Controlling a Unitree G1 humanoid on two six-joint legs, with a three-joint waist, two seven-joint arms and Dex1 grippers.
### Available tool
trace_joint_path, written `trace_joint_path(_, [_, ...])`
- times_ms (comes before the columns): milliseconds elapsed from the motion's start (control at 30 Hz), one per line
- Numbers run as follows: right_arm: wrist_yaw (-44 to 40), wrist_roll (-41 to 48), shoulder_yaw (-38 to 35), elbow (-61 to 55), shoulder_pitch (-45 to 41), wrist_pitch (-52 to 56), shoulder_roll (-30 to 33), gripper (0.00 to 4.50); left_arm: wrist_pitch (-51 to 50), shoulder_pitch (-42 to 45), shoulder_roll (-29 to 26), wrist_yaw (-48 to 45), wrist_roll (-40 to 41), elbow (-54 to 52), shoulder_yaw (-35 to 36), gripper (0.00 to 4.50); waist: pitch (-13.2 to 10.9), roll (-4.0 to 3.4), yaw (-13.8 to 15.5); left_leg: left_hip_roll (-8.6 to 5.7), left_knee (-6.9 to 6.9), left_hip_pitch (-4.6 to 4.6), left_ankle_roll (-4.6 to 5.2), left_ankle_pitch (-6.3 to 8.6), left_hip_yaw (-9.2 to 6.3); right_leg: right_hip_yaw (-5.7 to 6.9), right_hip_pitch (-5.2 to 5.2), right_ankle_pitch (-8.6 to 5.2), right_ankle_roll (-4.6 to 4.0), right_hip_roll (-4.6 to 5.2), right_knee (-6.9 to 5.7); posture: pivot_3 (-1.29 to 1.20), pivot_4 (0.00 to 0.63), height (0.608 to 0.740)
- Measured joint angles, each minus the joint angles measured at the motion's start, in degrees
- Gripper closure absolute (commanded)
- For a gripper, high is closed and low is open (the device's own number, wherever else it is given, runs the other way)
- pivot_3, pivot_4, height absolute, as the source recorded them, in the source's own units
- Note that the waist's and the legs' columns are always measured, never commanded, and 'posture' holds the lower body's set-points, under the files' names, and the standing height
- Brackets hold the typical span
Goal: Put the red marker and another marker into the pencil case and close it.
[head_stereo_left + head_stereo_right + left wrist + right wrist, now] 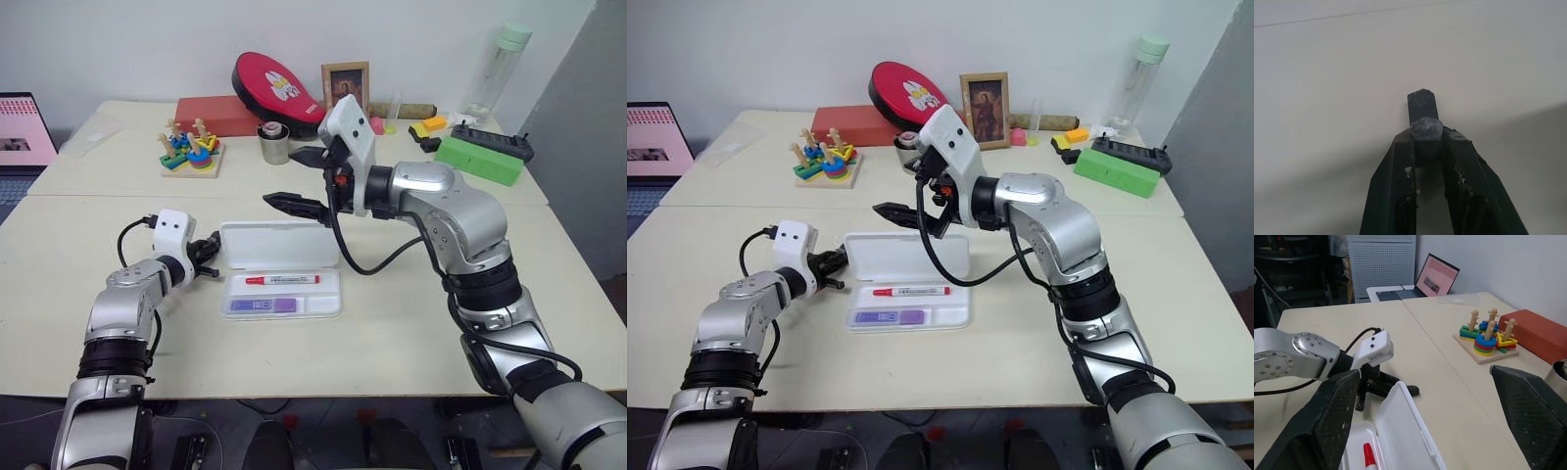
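Note:
I need to set the small black block down with my left gripper in the small empty compartment (pixel 320 298) beside the lilac-purple marker's darker end.
The white pencil case (pixel 329 295) lies open mid-table, its lid (pixel 279 245) tilted up along the back. In the tray lie the red marker (pixel 282 280) and, in front of it, the lilac-purple marker (pixel 263 305). My left gripper (pixel 208 257) is low at the lid's left end, fingertips nearly together and a small black object held between them. In the right wrist view one left finger (pixel 1411 390) reaches just behind the lid. My right gripper (pixel 284 178) hovers above the case, pointing left, jaws wide open and empty.
At the back stand a ring-stacking toy (pixel 191 152), a metal cup (pixel 273 144), a red box (pixel 217 115), a red oval pouch (pixel 274 88), a picture frame (pixel 345 83), a green box (pixel 480 160) and a bottle (pixel 498 73). A laptop (pixel 24 132) sits far left.

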State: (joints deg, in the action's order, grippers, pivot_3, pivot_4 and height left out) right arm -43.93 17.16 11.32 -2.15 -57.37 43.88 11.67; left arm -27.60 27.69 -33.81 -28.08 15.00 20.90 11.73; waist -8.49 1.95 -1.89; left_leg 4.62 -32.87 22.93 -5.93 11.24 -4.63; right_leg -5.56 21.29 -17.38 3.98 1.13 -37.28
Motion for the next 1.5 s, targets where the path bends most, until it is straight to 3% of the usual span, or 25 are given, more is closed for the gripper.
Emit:
trace_joint_path(133, [-2.0,2.4,-1.5,-1.5,0.8,-0.8,2.5,0.00,4.1,2.8,0.4,0.0,5.3,-6.4,7.2,4.07,0.0,0.02,0.3,0.00,0.00,0.09,-0.01,-0.01,-0.03,0.04,0.00,0.00,0.00,0.01,0.07,0.00,0.150,0.740])
trace_joint_path(233, [-4.4,5.9,-4.2,-5.1,2.0,-0.5,5.6,0.00,4.4,6.4,-1.0,-3.5,9.6,-14.7,8.7,4.07,0.0,0.02,0.4,-0.05,0.00,0.08,-0.02,0.00,-0.01,0.04,-0.13,0.00,0.01,0.09,0.20,0.00,0.150,0.740])
trace_joint_path(433, [-10.6,13.7,-8.7,-12.2,9.2,3.1,15.3,0.00,1.0,6.6,-2.8,-15.7,15.1,-26.4,0.5,4.07,-0.1,-0.16,0.0,-0.05,0.00,-0.02,0.01,0.00,0.00,0.00,-0.18,0.00,0.02,0.06,0.17,0.00,0.150,0.740])
trace_joint_path(533, [-12.2,14.5,-8.7,-15.8,14.5,3.8,20.9,0.00,-0.6,3.7,-7.4,-24.6,14.3,-30.3,-8.8,4.07,-0.1,-0.24,-0.6,-0.04,0.00,-0.08,0.03,0.01,0.02,-0.10,-0.19,-0.01,0.02,0.01,0.19,0.00,0.150,0.740])
trace_joint_path(667, [-10.6,13.3,-7.6,-17.7,19.7,4.8,23.7,0.00,1.5,1.1,-10.2,-34.3,8.6,-28.4,-20.2,4.07,-0.2,-0.29,-1.2,-0.03,-0.02,-0.04,0.06,-0.01,0.02,-0.13,-0.10,-0.01,0.03,-0.03,0.19,0.00,0.150,0.740])
trace_joint_path(767, [-8.6,13.1,-6.3,-19.8,21.2,5.5,23.9,0.00,2.7,1.2,-11.0,-38.5,6.5,-26.7,-23.0,4.07,-0.2,-0.29,-1.2,-0.03,-0.05,-0.01,0.06,-0.01,0.02,-0.15,-0.10,-0.01,0.04,-0.03,0.22,0.00,0.150,0.740])
trace_joint_path(1100, [-1.7,11.1,-5.5,-22.3,24.0,7.8,24.4,0.00,6.7,2.4,-8.0,-43.1,-0.2,-18.7,-28.8,4.07,-0.2,-0.29,-0.1,-0.04,-0.06,0.03,0.06,-0.01,0.02,-0.14,-0.11,-0.01,0.04,-0.03,0.26,0.00,0.150,0.740])
trace_joint_path(1500, [0.5,11.2,-4.9,-24.6,25.0,9.3,24.4,0.00,7.5,4.0,-3.5,-43.8,-2.7,-15.3,-29.7,4.07,-0.2,-0.28,0.1,-0.04,-0.09,0.02,0.06,-0.01,0.01,-0.13,-0.13,0.00,0.04,-0.02,0.22,0.00,0.150,0.740])
